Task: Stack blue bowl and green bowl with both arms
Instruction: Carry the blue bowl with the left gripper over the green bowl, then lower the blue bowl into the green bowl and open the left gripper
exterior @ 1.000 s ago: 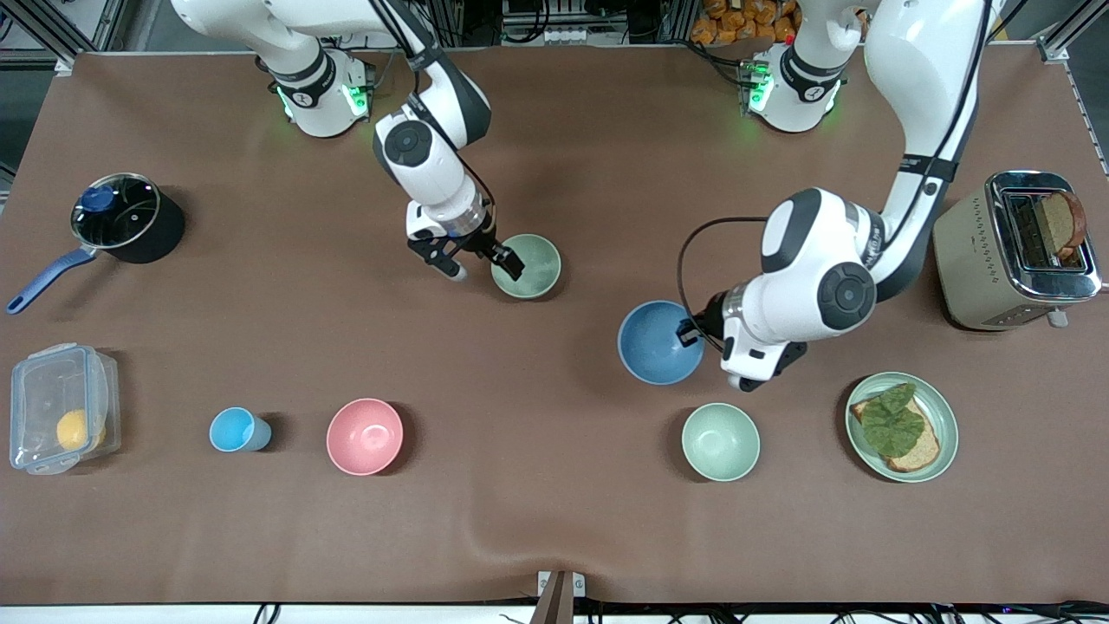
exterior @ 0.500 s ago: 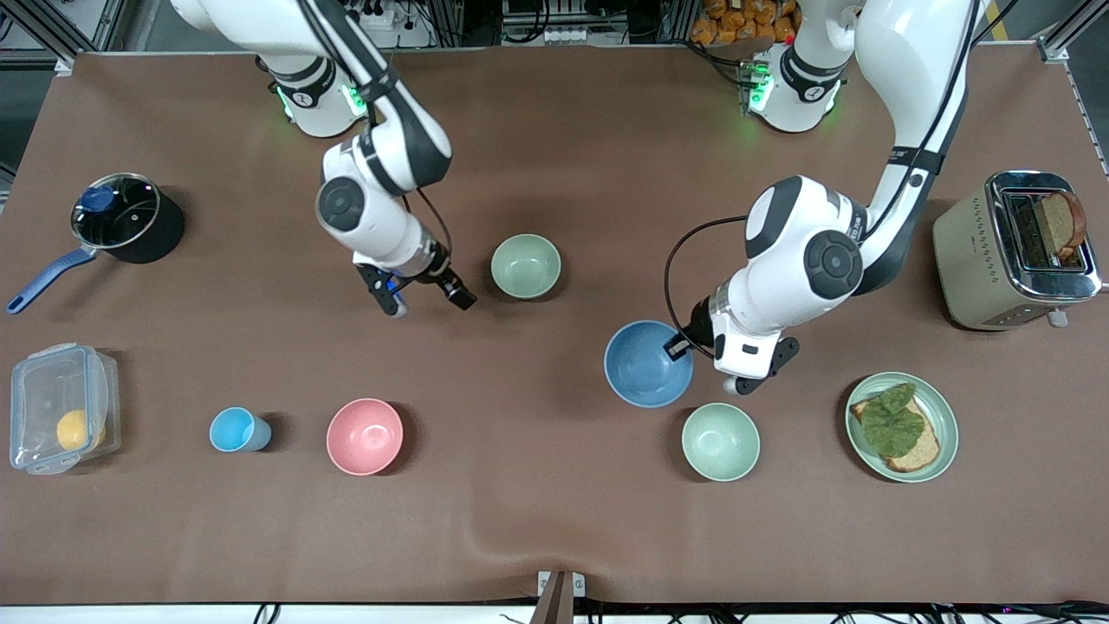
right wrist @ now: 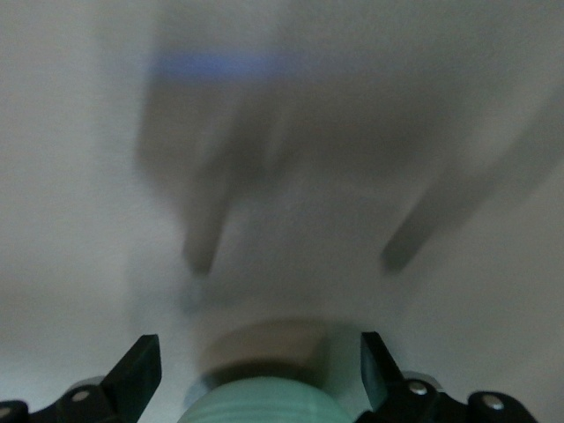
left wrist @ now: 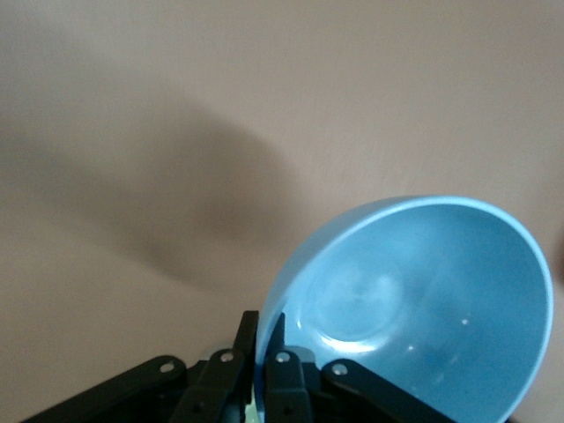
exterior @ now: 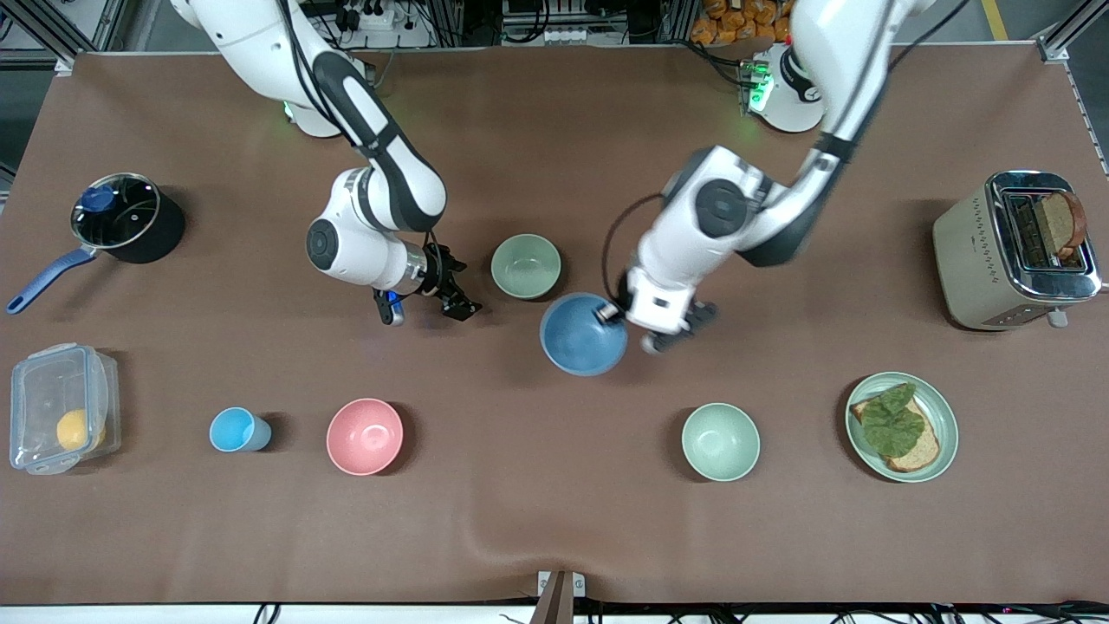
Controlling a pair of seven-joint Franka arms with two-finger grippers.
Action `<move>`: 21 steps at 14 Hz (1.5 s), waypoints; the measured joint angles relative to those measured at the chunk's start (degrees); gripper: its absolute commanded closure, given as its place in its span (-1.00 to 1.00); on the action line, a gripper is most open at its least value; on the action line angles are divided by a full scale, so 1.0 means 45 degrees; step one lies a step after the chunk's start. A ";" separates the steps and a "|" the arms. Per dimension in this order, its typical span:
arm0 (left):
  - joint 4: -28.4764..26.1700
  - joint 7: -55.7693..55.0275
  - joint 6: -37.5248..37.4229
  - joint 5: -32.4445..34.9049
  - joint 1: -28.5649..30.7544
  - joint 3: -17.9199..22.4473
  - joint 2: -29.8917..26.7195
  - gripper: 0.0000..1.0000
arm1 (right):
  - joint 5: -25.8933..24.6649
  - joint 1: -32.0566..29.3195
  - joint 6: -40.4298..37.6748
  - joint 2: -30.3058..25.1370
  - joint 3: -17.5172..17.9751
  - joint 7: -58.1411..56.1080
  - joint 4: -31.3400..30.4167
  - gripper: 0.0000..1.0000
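Note:
Next, I release the blue bowl from my left gripper inside the green bowl (exterior: 526,265), beside my right gripper, which is open.
The blue bowl (exterior: 579,340) hangs tilted in my left gripper (exterior: 609,314), which is shut on its rim, over the table right beside the green bowl (exterior: 526,266). In the left wrist view the jaws of the left gripper (left wrist: 265,345) pinch the blue bowl (left wrist: 414,304) by its rim. The green bowl stands upright and empty on the table. My right gripper (exterior: 426,307) is open and empty, low over the table beside the green bowl toward the right arm's end. In the right wrist view its open fingers (right wrist: 141,370) frame a blurred pale green shape (right wrist: 264,401).
A paler mint bowl (exterior: 720,442), a pink bowl (exterior: 365,436) and a light-blue cup (exterior: 234,430) stand in the row nearest the camera. A green plate with bread (exterior: 940,407), a toaster (exterior: 979,251), a pot (exterior: 121,217) and a plastic box (exterior: 56,407) stand toward the table's ends.
My left arm has carried the blue bowl toward the right arm's end, up beside the green bowl. My right gripper has drawn away from the green bowl, open and empty.

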 measured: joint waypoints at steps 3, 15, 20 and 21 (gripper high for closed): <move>-0.0240 -0.0821 0.0042 0.0001 -0.0851 -0.0007 -0.0003 1.00 | 0.1170 0.0152 0.0051 0.0198 0.0073 -0.0233 0.0061 -1.00; -0.0610 -0.1567 0.0106 0.0002 -0.2411 -0.0002 0.0761 1.00 | 0.1541 0.0257 0.0075 0.0200 0.0152 -0.0273 0.0211 -1.00; -0.0584 -0.1568 0.0262 0.0002 -0.2530 -0.0002 0.1046 0.72 | 0.1543 0.0343 0.0110 0.0200 0.0167 -0.0405 0.0224 -1.00; -0.0565 -0.1575 0.0265 0.0002 -0.2554 -0.0003 0.1046 -0.30 | 0.1543 0.0345 0.0123 0.0200 0.0167 -0.0408 0.0225 -1.00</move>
